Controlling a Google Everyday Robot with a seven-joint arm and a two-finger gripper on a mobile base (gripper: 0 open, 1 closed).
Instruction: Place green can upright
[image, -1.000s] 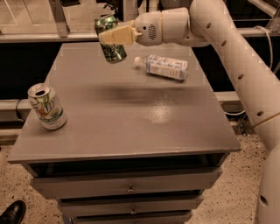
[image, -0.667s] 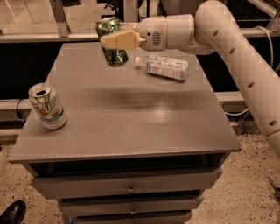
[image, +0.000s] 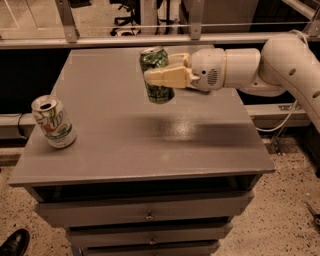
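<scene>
The robot's gripper will set the green can down upright and let it go on the bare grey table (image: 190, 131), slightly nearer to the drawers.
The green can (image: 156, 62) is dark green with pale lettering and a silver top. It stands nearly upright, held above the grey table (image: 135, 135) near its middle back. My gripper (image: 161, 76) reaches in from the right and is shut on the can's middle, with a cream finger (image: 167, 77) across its front. The can's bottom is well above the tabletop and does not touch it.
A mostly white can with a green-red logo (image: 54, 121) stands upright near the table's left edge. Drawers (image: 147, 212) run below the table's front. My white arm (image: 265, 65) stretches over the right rear corner. A dark shoe (image: 14, 243) shows at the bottom left.
The gripper has carried the green can down and toward the table's middle. The clear plastic bottle seen lying at the back right is hidden from view now.
</scene>
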